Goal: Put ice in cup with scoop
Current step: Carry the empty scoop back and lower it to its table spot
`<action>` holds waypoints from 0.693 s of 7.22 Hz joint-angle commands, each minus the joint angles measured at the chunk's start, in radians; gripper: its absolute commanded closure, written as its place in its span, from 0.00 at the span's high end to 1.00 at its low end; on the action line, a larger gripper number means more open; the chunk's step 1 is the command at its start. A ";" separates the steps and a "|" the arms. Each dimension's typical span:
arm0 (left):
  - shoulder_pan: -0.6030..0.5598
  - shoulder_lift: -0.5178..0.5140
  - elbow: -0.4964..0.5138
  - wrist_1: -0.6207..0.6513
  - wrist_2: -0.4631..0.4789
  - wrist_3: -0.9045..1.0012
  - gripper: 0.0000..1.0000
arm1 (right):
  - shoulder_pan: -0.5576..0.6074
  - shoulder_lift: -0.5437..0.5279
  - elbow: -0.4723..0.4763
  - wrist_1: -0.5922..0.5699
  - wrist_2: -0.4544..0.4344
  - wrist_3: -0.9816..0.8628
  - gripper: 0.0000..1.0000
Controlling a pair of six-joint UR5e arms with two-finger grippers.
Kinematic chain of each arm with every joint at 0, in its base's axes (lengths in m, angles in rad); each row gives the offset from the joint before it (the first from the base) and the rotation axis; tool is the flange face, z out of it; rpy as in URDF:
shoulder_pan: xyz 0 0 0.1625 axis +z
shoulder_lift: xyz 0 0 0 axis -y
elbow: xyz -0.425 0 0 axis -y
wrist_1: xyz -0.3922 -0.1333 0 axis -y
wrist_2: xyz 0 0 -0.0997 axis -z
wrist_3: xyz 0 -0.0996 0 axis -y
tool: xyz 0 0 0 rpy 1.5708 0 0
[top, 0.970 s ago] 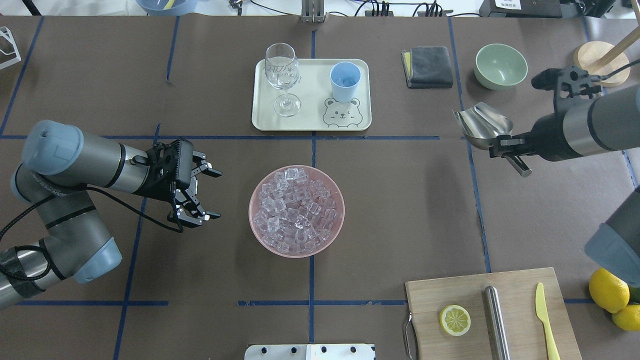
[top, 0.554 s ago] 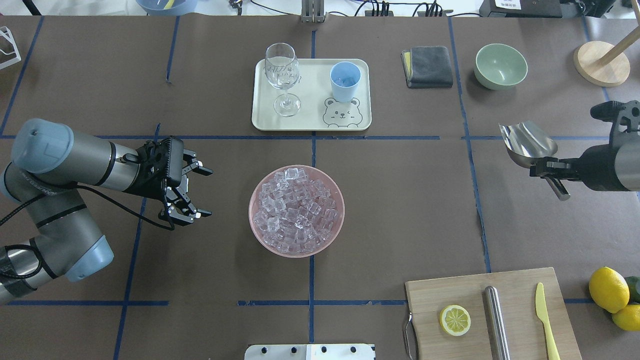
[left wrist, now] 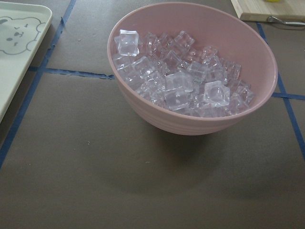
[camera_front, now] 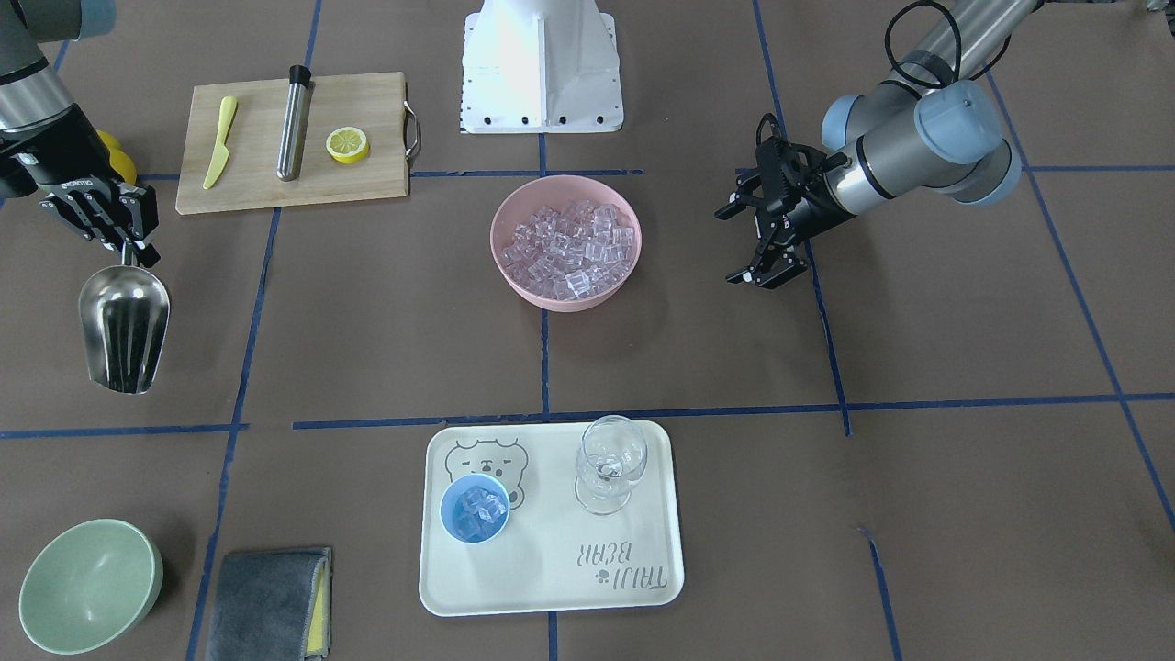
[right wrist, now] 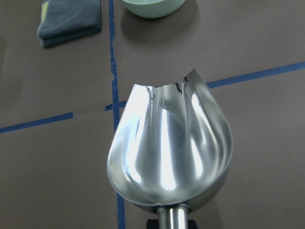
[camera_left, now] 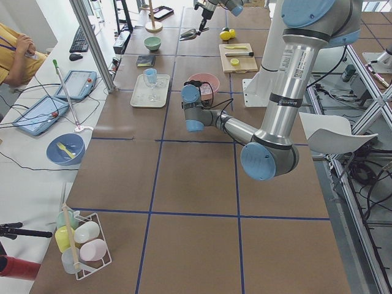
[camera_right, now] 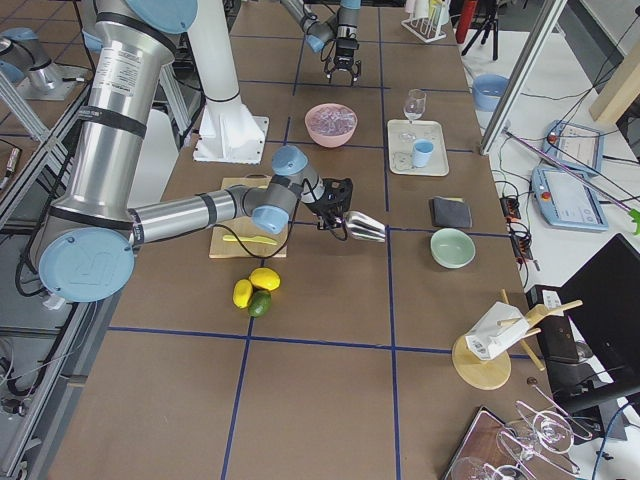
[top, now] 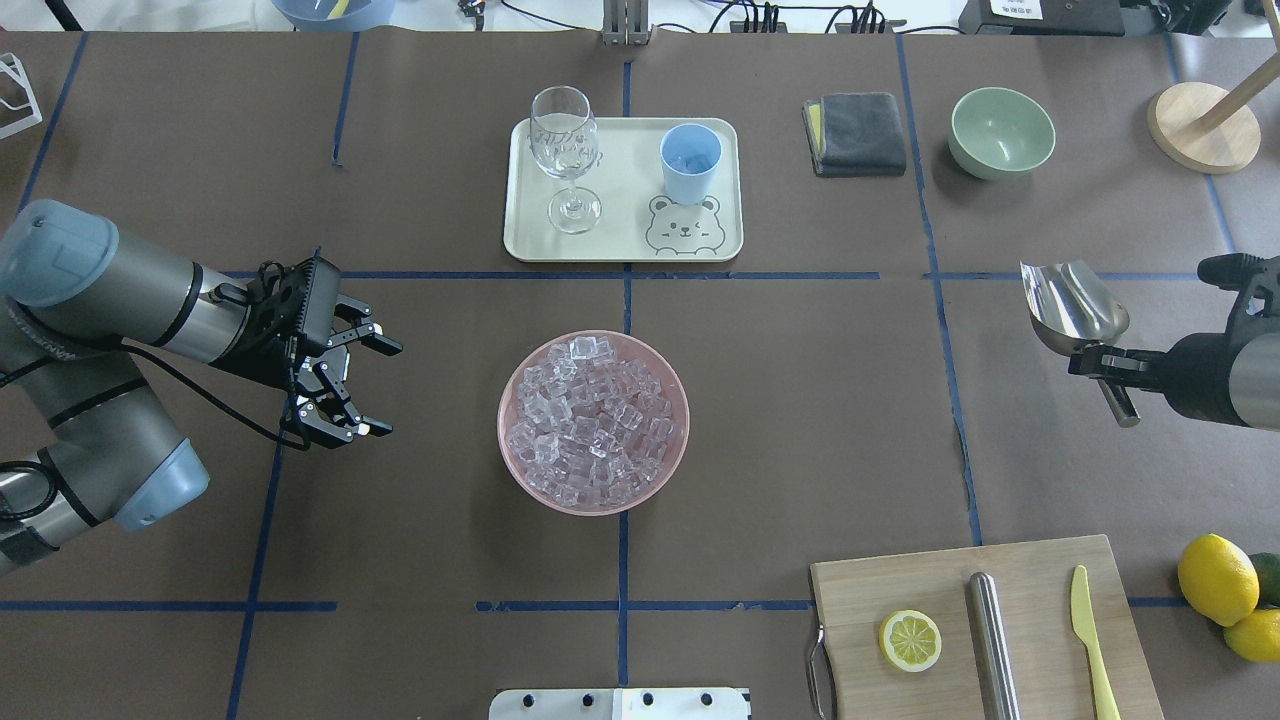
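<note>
The robot's right gripper should release the scoop on the table (camera_front: 174, 332) (right wrist: 190, 174) between the cutting board and the pale green bowl.
The ice (top: 593, 422) is a heap of clear cubes in a pink bowl (top: 502, 430) at the table's middle; it also shows in the left wrist view (left wrist: 190, 81). The light-blue cup (top: 690, 162) stands on a cream tray (top: 530, 235) and holds a few cubes (camera_front: 477, 510). My right gripper (top: 1098, 362) is shut on the handle of the steel scoop (top: 1072, 305), held above the table far right of the bowl. The scoop's trough is empty in the right wrist view (right wrist: 169, 152). My left gripper (top: 388, 390) is open and empty, left of the bowl.
A clear stemmed glass (top: 565, 150) shares the tray. A grey cloth (top: 856, 132) and a pale green bowl (top: 1001, 131) lie at the back right. A cutting board (top: 860, 590) with a lemon slice, steel cylinder and yellow knife sits front right, lemons (top: 1216, 580) beside it.
My right arm has carried the scoop to the right and back toward the robot, away from the tray. My left gripper has drawn back to the left, still open.
</note>
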 commanded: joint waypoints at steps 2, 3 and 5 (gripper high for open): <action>-0.005 0.000 0.026 0.000 -0.023 0.085 1.00 | -0.130 -0.003 -0.035 0.046 -0.192 0.051 0.00; -0.006 0.000 0.027 0.000 -0.023 0.086 1.00 | -0.167 -0.003 -0.041 0.046 -0.238 0.062 0.00; -0.008 0.000 0.026 0.000 -0.023 0.086 1.00 | -0.189 -0.003 -0.091 0.108 -0.255 0.078 0.00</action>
